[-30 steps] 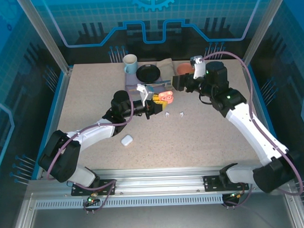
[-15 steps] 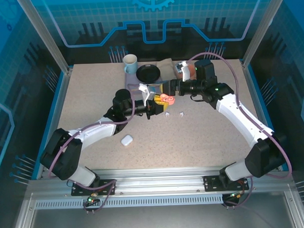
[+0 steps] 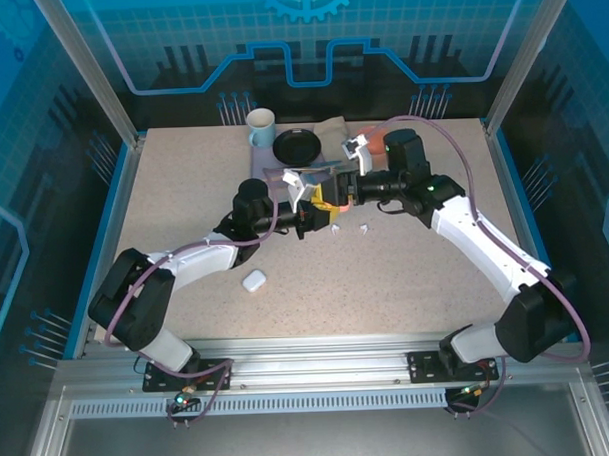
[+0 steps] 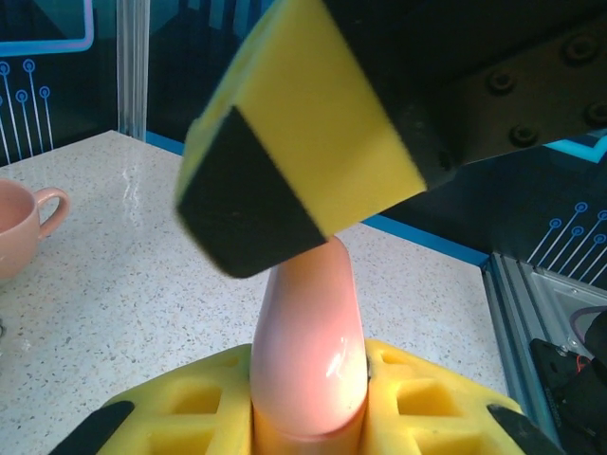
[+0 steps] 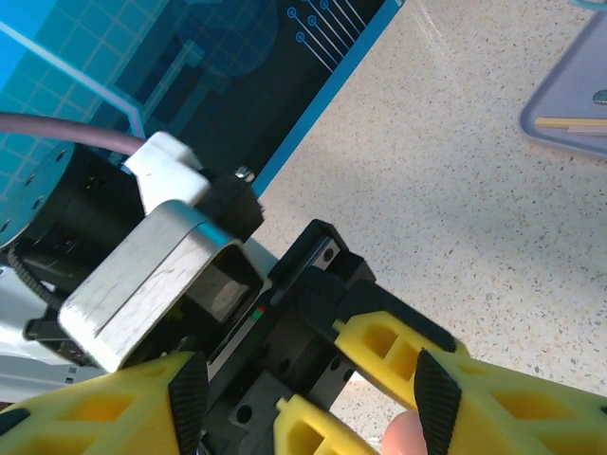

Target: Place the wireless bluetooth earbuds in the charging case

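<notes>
My left gripper should put the salmon-pink charging case down on the table (image 3: 300,220) next to the white earbuds, in front of the lavender tray.
My left gripper (image 3: 314,216) is shut on a salmon-pink charging case (image 4: 308,322), which stands up between its yellow fingers (image 4: 432,403). My right gripper (image 3: 339,193) has come in from the right and stands open, its jaws on either side of the left gripper's fingertips and the pink case tip (image 5: 408,438); one right finger (image 4: 285,161) hangs just above the case. Two white earbuds (image 3: 336,229) (image 3: 365,227) lie on the table below the grippers. A closed white charging case (image 3: 253,281) lies nearer the front.
At the back stand a pale mug (image 3: 261,127), a black plate (image 3: 298,145) and a pink cup (image 4: 19,223). A lavender tray (image 5: 569,104) lies behind the grippers. Bare table stretches to the front and right.
My right gripper has swung left from the back right to the pink case, and its jaws have narrowed. The left gripper has kept its hold and barely moved.
</notes>
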